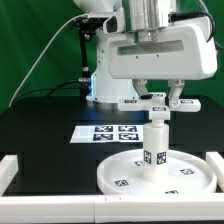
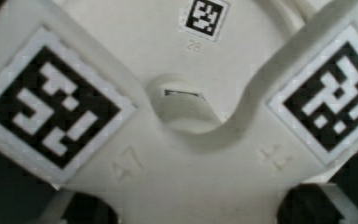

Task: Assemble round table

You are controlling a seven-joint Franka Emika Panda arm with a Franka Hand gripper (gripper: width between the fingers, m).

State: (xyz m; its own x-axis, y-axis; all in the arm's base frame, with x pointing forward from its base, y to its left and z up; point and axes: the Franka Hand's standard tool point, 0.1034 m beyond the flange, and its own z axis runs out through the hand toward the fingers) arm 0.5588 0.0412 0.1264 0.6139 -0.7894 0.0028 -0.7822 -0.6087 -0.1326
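Next, my gripper releases the cross-shaped foot once it is seated down on top of the short thick leg (image 1: pixel 156 117) (image 2: pixel 188 112).
The round disc top (image 1: pixel 125 178) lies flat on the black table at the front. The short thick leg (image 1: pixel 157 140) stands upright on its middle. The cross-shaped foot (image 1: pixel 158 104) is held level just above the leg. My gripper (image 1: pixel 159 97) comes straight down over the foot, with a finger on each side, shut on it. In the wrist view the foot (image 2: pixel 176 150) fills the frame, with its tags and centre hole. The dark fingertips (image 2: pixel 91 207) press against its near edge, around my gripper's midpoint (image 2: pixel 202 205).
The marker board (image 1: pixel 113 133) lies flat behind the disc. The white robot pedestal (image 1: pixel 103 80) stands at the back. White rails edge the table at the exterior view's front left (image 1: pixel 10 172) and right (image 1: pixel 216 160).
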